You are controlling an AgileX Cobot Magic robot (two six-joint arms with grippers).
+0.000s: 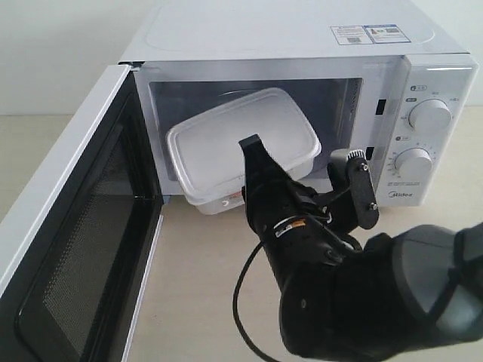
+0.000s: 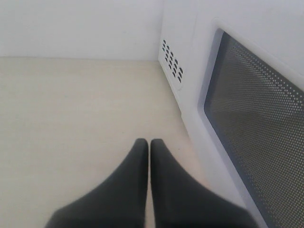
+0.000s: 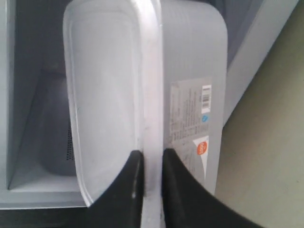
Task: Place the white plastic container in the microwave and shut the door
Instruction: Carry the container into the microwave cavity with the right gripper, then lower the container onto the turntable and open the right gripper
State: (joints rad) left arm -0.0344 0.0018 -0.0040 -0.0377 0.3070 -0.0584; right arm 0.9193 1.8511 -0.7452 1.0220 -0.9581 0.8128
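Note:
My right gripper is going to put the white plastic container, now tilted half inside the microwave, down flat on the microwave's bottom behind the sill (image 1: 249,131).
The white plastic container (image 1: 241,139) hangs tilted, its far half inside the open microwave (image 1: 302,38) and its near end over the sill. My right gripper (image 1: 251,148) is shut on its near rim, one finger lying on the lid. In the right wrist view the fingertips (image 3: 134,164) pinch the rim of the container (image 3: 104,95), next to its label (image 3: 190,118). The door (image 1: 75,226) stands wide open at the left. My left gripper (image 2: 149,142) is shut and empty above the table, beside the door's outer mesh window (image 2: 256,123).
Two round dials (image 1: 430,117) sit on the microwave's right panel. A black cable (image 1: 240,302) loops over the wooden table in front of my right arm. Vent holes (image 2: 172,64) show on the microwave's side wall. Light table (image 2: 71,118) stretches out beside the door.

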